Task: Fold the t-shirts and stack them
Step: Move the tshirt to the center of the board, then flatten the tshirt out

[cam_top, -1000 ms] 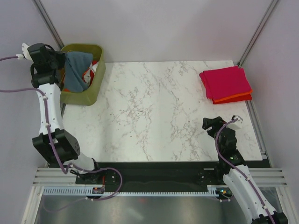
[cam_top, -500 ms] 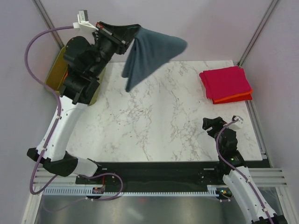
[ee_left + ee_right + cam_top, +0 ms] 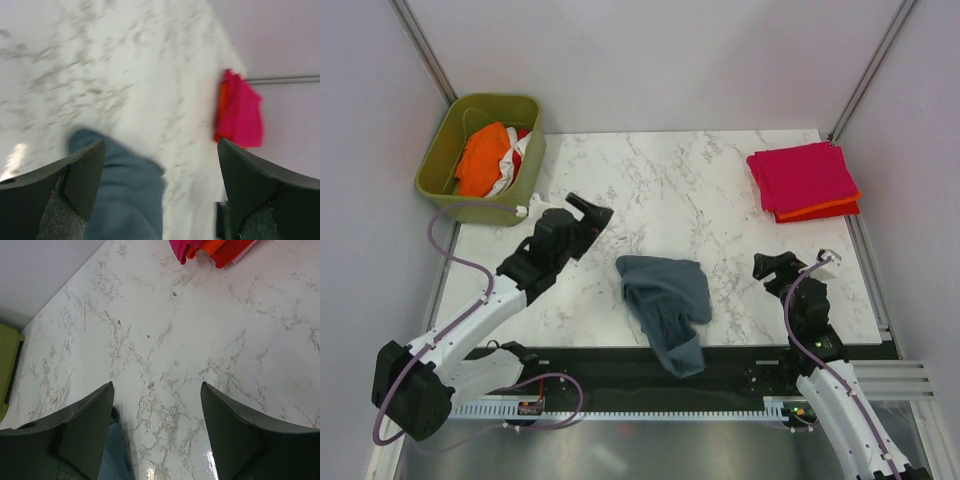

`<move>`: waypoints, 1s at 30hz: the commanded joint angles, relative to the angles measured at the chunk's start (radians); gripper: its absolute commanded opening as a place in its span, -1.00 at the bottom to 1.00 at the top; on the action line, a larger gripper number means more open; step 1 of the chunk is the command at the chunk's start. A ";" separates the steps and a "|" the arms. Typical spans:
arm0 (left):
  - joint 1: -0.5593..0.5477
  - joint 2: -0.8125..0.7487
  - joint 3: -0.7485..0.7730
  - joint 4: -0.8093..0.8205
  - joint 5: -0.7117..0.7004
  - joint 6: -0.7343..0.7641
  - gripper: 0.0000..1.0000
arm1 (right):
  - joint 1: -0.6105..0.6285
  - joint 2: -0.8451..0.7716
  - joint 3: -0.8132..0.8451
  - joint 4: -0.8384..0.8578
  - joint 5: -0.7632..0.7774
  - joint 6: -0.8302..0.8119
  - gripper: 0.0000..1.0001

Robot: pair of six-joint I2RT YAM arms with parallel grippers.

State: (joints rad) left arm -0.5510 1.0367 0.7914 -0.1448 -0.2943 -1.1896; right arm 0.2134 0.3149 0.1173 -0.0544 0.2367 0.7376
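Next, my left gripper moves to the slate blue-grey t-shirt and closes on its edge [image 3: 702,283] [image 3: 160,183] nearest my right gripper, by the t-shirt's far corner.
A slate blue-grey t-shirt [image 3: 665,300] lies crumpled on the marble table near the front edge, one end hanging over it; it shows too in the left wrist view [image 3: 125,195] and as a sliver in the right wrist view [image 3: 114,460]. My left gripper [image 3: 588,214] hovers open and empty to the shirt's left [image 3: 160,165]. My right gripper [image 3: 775,266] stands open over bare table to its right [image 3: 157,405]. A folded magenta-pink t-shirt [image 3: 804,176] rests on an orange-red one [image 3: 820,210] at the far right. An orange t-shirt [image 3: 482,158] and a white/red one [image 3: 516,150] sit in the bin.
The olive-green plastic bin [image 3: 437,150] stands at the table's far left corner. Metal frame posts [image 3: 865,75] rise at the back corners. A black rail [image 3: 650,365] runs along the table's near edge between the arm bases.
My left gripper lifted the blue-grey t-shirt out of the bin, swung it over the table and let go; the shirt now lies at the front middle. The right arm barely moved.
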 commanded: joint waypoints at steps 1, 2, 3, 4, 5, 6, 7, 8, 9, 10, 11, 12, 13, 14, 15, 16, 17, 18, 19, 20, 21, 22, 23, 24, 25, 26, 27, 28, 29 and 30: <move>-0.001 -0.076 -0.110 0.007 -0.031 0.106 1.00 | 0.003 0.001 0.015 0.025 -0.054 -0.050 0.57; -0.001 -0.085 -0.129 0.007 0.001 0.129 0.99 | 0.003 0.015 0.018 0.030 -0.094 -0.061 0.57; -0.001 -0.095 -0.141 0.007 0.023 0.186 0.97 | 0.003 0.022 0.019 0.036 -0.115 -0.072 0.56; -0.004 -0.107 -0.152 0.005 0.065 0.220 0.88 | 0.000 0.047 0.021 0.047 -0.181 -0.089 0.52; -0.007 -0.110 -0.153 0.005 0.085 0.252 0.84 | 0.001 0.064 0.021 0.088 -0.181 -0.104 0.48; -0.016 -0.112 -0.150 0.005 0.107 0.316 0.79 | 0.001 0.087 0.031 0.100 -0.235 -0.109 0.40; -0.023 -0.107 -0.140 0.002 0.130 0.346 0.75 | 0.001 0.114 0.051 0.070 -0.285 -0.112 0.33; -0.029 -0.095 -0.130 -0.004 0.168 0.373 0.71 | 0.001 0.181 0.095 0.058 -0.316 -0.113 0.27; -0.039 -0.087 -0.123 -0.009 0.181 0.408 0.70 | 0.003 0.220 0.117 0.023 -0.398 -0.112 0.22; -0.064 -0.075 -0.106 -0.018 0.188 0.419 0.70 | 0.001 0.263 0.139 -0.002 -0.445 -0.121 0.12; -0.081 -0.066 -0.098 -0.027 0.193 0.427 0.69 | 0.001 0.304 0.177 -0.012 -0.488 -0.144 0.09; -0.102 -0.040 -0.092 -0.032 0.189 0.439 0.69 | 0.001 0.382 0.191 -0.019 -0.537 -0.156 0.08; -0.150 -0.027 -0.083 -0.036 0.178 0.443 0.69 | 0.003 0.418 0.202 -0.024 -0.606 -0.164 0.07; -0.176 -0.017 -0.078 -0.038 0.158 0.447 0.69 | 0.003 0.473 0.215 -0.022 -0.632 -0.175 0.08; -0.203 0.017 -0.074 -0.035 0.147 0.464 0.69 | 0.003 0.495 0.223 -0.022 -0.648 -0.178 0.07; -0.266 0.035 -0.055 -0.038 0.130 0.476 0.69 | 0.007 0.515 0.231 -0.022 -0.655 -0.182 0.06; -0.300 0.060 -0.043 -0.038 0.095 0.492 0.69 | 0.009 0.545 0.246 -0.022 -0.655 -0.190 0.06; -0.334 0.107 -0.026 -0.041 0.080 0.530 0.69 | 0.012 0.561 0.255 -0.022 -0.657 -0.205 0.05; -0.393 0.135 0.017 -0.055 0.064 0.547 0.69 | 0.011 0.573 0.265 -0.028 -0.652 -0.216 0.06; -0.424 0.160 0.041 -0.067 0.026 0.564 0.69 | 0.011 0.582 0.292 -0.044 -0.625 -0.230 0.07; -0.450 0.184 0.066 -0.075 0.012 0.599 0.68 | 0.011 0.599 0.306 -0.061 -0.597 -0.242 0.08; -0.490 0.239 0.118 -0.090 -0.002 0.614 0.68 | 0.011 0.601 0.318 -0.096 -0.571 -0.260 0.11; -0.506 0.267 0.143 -0.094 -0.025 0.639 0.69 | 0.011 0.596 0.338 -0.113 -0.494 -0.262 0.11; -0.518 0.302 0.167 -0.098 -0.031 0.648 0.69 | 0.012 0.590 0.344 -0.128 -0.458 -0.257 0.08; -0.532 0.333 0.217 -0.102 -0.038 0.654 0.69 | 0.009 0.583 0.347 -0.152 -0.429 -0.247 0.06; -0.537 0.405 0.247 -0.116 -0.048 0.662 0.69 | 0.009 0.552 0.349 -0.162 -0.400 -0.238 0.01; -0.541 0.437 0.276 -0.127 -0.055 0.679 0.68 | 0.011 0.532 0.348 -0.173 -0.351 -0.230 -0.04; -0.550 0.471 0.336 -0.140 -0.069 0.683 0.68 | 0.009 0.511 0.346 -0.189 -0.320 -0.216 -0.10; -0.552 0.552 0.368 -0.175 -0.098 0.685 0.69 | 0.009 0.462 0.338 -0.199 -0.292 -0.190 -0.11; -0.553 0.586 0.399 -0.194 -0.109 0.693 0.68 | 0.009 0.435 0.334 -0.206 -0.243 -0.181 -0.12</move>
State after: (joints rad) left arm -1.0939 1.5192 1.0973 -0.2676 -0.3065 -0.5808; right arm 0.2218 0.8291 0.4274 -0.2142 -0.1642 0.5278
